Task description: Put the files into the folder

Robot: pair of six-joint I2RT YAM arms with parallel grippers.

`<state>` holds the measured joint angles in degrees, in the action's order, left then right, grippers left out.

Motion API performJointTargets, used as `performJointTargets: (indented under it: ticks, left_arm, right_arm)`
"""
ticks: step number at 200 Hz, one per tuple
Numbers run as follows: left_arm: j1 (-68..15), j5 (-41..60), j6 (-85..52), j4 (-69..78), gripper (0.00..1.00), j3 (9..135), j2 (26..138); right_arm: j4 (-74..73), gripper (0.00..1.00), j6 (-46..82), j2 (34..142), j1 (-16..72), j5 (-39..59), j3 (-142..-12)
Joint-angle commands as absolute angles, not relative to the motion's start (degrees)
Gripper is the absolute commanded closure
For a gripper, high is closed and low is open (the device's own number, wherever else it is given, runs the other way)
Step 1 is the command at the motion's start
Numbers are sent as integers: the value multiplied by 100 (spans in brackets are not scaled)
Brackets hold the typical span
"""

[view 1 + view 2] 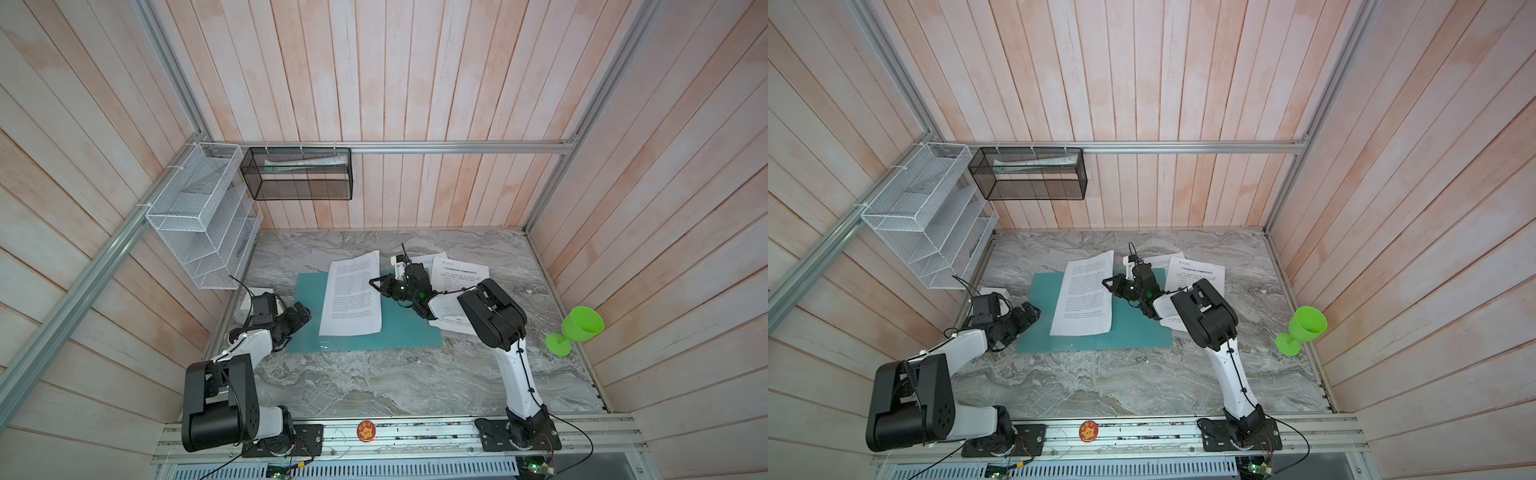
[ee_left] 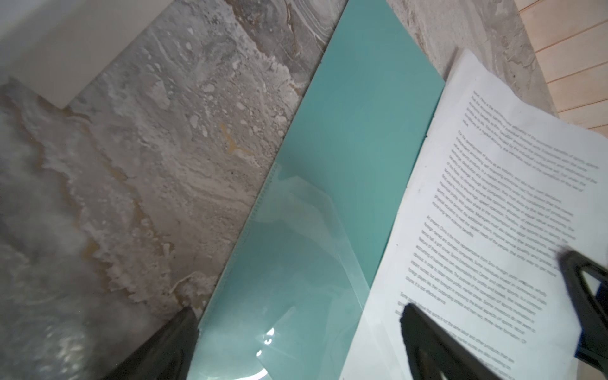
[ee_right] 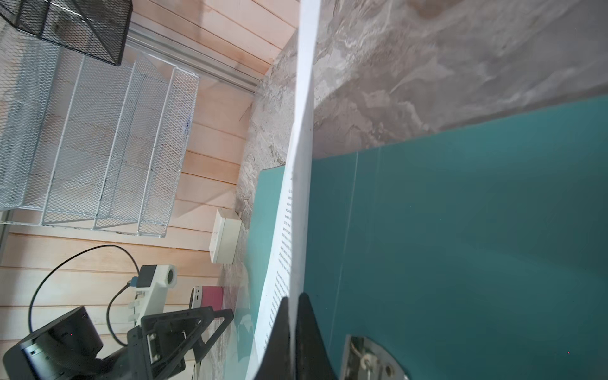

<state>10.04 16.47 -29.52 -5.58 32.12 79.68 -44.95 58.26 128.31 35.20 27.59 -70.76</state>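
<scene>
The sheet will go flat from my right gripper onto the teal folder (image 1: 345,308), between my left gripper and the metal clip.
The teal folder (image 1: 365,332) (image 1: 1100,338) lies open and flat on the marble table. One of the files, a text-filled sheet (image 1: 353,295) (image 1: 1086,295), lies across it. My right gripper (image 1: 376,284) (image 3: 291,302) is shut on that sheet's (image 3: 302,131) right edge, lifting it a little, next to the folder's metal clip (image 3: 368,358). More files (image 1: 459,270) lie to the right, partly under the right arm. My left gripper (image 1: 304,312) (image 2: 296,332) hangs open over the folder's (image 2: 345,148) left edge, with nothing between its fingers.
A white mesh rack (image 1: 203,220) and a black mesh basket (image 1: 297,174) hang on the back-left walls. A small white box (image 1: 259,297) sits behind the left gripper. A green goblet (image 1: 575,328) stands by the right wall. Wooden walls enclose the table.
</scene>
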Motion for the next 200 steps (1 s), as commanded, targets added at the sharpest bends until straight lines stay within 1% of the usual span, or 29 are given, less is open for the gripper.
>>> performJointTargets:
  ticks: [1, 36, 93, 137, 200]
  left_arm:
    - [966, 1767, -2984, -1055, 2, 3015, 8046]
    - [961, 1767, -2979, -1053, 2, 3023, 8077]
    - [958, 1767, -2979, -1037, 2, 3011, 8076]
    - [949, 1758, -2988, -1048, 2, 3010, 8059]
    - [949, 1741, -2997, -1044, 2, 2988, 8032]
  right_arm:
    - [-4239, 100, 5309, 12541, 3498, 3127, -6984]
    - [-4065, 100, 5269, 12563, 3670, 3022, -7057]
    - [-4375, 100, 6100, 12753, 3941, 2516, -6989]
    - [-4857, 100, 6930, 12832, 3964, 2174, -6857]
    - [-4823, 100, 7358, 13095, 4108, 2013, -7234]
